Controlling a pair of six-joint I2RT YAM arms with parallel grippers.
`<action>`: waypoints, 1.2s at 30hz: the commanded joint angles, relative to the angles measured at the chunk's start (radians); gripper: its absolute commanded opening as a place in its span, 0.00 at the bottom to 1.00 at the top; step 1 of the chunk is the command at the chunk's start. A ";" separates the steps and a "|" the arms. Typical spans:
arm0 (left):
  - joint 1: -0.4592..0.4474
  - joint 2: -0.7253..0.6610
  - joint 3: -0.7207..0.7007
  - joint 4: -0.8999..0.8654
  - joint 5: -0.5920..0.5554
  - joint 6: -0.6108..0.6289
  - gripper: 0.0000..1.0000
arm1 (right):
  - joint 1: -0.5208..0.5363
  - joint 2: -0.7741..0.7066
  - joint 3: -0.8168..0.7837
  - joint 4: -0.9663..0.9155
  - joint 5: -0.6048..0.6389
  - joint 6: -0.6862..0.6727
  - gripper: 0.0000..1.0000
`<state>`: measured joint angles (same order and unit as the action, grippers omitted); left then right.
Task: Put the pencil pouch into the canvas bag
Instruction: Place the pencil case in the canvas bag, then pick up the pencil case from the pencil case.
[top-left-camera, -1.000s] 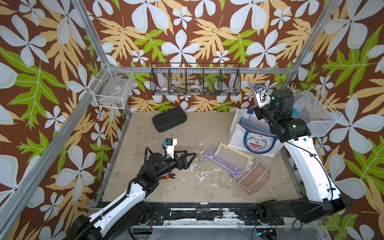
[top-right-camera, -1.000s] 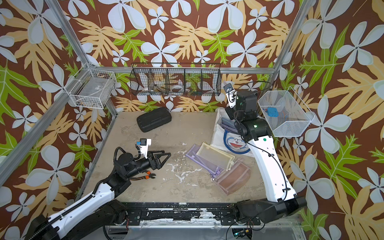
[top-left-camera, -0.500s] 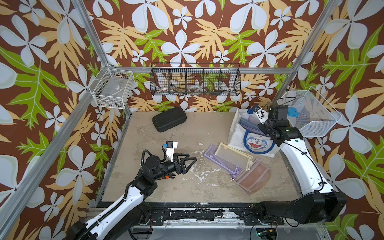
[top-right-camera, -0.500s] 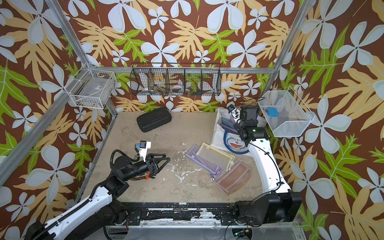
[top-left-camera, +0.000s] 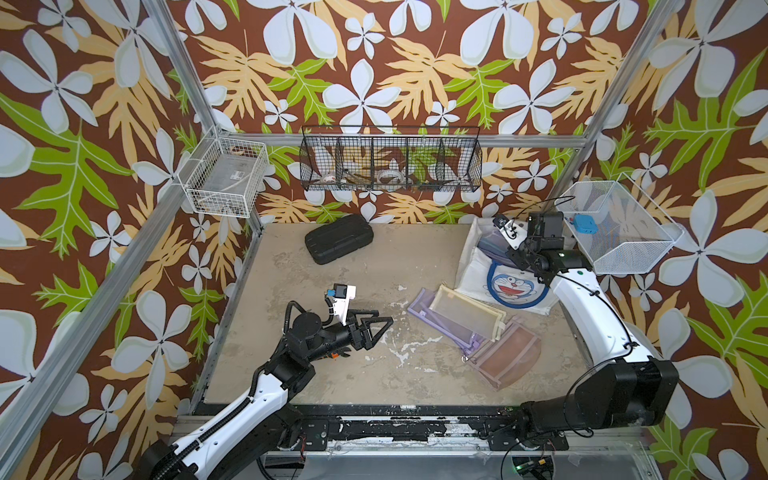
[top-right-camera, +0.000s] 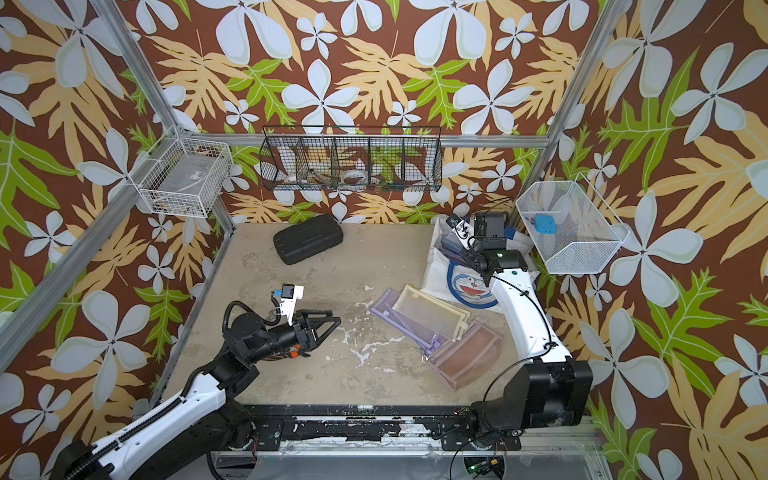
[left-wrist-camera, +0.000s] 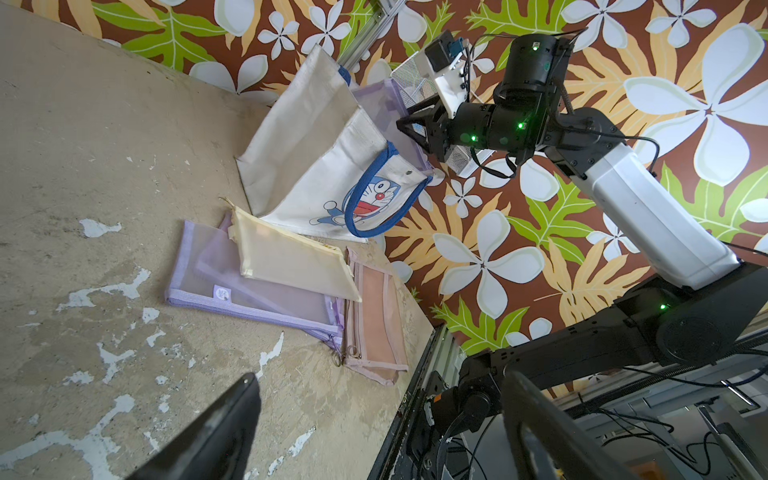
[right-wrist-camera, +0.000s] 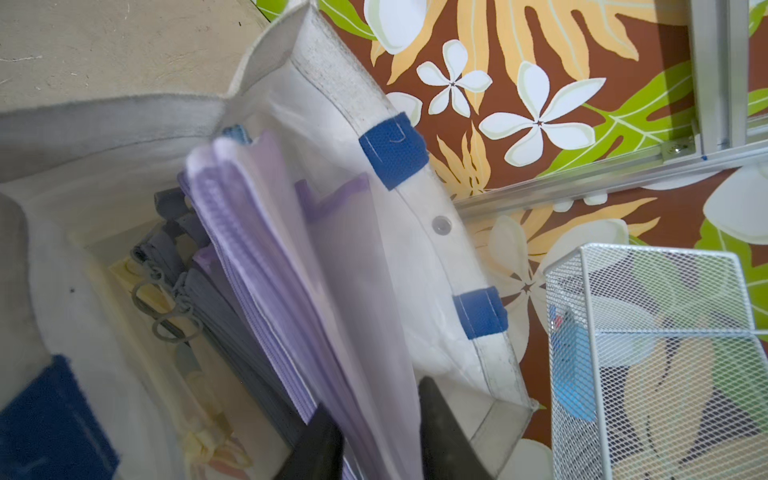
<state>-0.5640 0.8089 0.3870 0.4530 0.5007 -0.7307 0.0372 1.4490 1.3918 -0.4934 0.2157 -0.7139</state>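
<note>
Next, I grab the yellow pouch on the table with my left gripper by its front corner (top-left-camera: 435, 308) (left-wrist-camera: 252, 276), the one farther away from the pink pouch.
The canvas bag (top-left-camera: 478, 274) (top-right-camera: 436, 266) (left-wrist-camera: 316, 183) stands open at the back right of the table, white with blue handles and a cartoon cat face. A purple mesh pencil pouch (right-wrist-camera: 266, 232) (top-left-camera: 492, 245) (left-wrist-camera: 382, 104) stands on edge inside its mouth, beside grey and yellow pouches lying deeper in. My right gripper (right-wrist-camera: 378, 397) (top-left-camera: 512, 254) (top-right-camera: 465, 259) hovers at the bag's rim (right-wrist-camera: 332, 62). Its fingers stand apart, one on each side of the purple pouch. My left gripper (top-left-camera: 380, 330) (top-right-camera: 328, 330) (left-wrist-camera: 378, 382) hangs open and holds nothing, well above the front left of the table.
Purple (top-left-camera: 432, 322), yellow (top-left-camera: 465, 311) and pink (top-left-camera: 507, 353) mesh pouches overlap on the table in front of the bag. A black hard case (top-left-camera: 338, 239) lies at the back. A white wire basket (top-left-camera: 619, 228) hangs right beside the bag. More wire baskets (top-left-camera: 390, 166) (top-left-camera: 224, 178) hang on the walls.
The right arm came down from above the bag to its mouth, carrying the purple pouch in, and its jaws have parted. The left arm drew back slightly.
</note>
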 joint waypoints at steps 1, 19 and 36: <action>0.003 0.005 -0.001 0.027 -0.008 -0.006 0.92 | -0.003 0.003 0.007 0.012 0.036 0.008 0.38; -0.009 0.236 0.112 -0.123 -0.107 -0.002 0.86 | 0.120 -0.147 0.078 -0.085 -0.182 0.386 0.57; -0.269 0.837 0.369 0.096 -0.328 -0.311 0.74 | 0.313 -0.494 -0.530 0.147 -0.314 0.810 0.80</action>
<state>-0.8139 1.5948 0.7082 0.4950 0.2325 -0.9852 0.3508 0.9825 0.8997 -0.3752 -0.0601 0.0494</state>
